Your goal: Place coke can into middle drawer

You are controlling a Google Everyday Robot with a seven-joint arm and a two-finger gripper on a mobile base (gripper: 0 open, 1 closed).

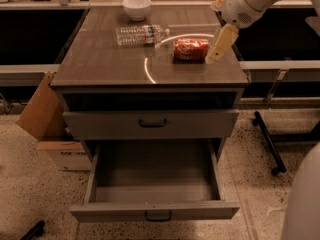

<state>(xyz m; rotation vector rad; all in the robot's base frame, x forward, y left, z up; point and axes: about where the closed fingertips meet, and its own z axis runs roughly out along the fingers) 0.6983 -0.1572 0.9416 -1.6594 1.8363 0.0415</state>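
Next, the robot's gripper needs to close on the body of the coke can (199, 49), toward the can's end that is farther from the clear water bottle.
The coke can (191, 49) lies on its side on the cabinet top (100, 64), right of the middle. My gripper (220, 44) hangs just to the right of the can, close above the top, apart from the can and holding nothing. The middle drawer (155, 211) is the lower grey one. It is pulled out, and its deep tray (155, 181) holds nothing.
A clear water bottle (142, 34) lies on the top left of the can, and a white bowl (137, 6) stands behind it. The upper grey drawer (150, 123) is closed. A cardboard box (42, 114) leans at the cabinet's left. A black wheeled leg (267, 139) is on the right.
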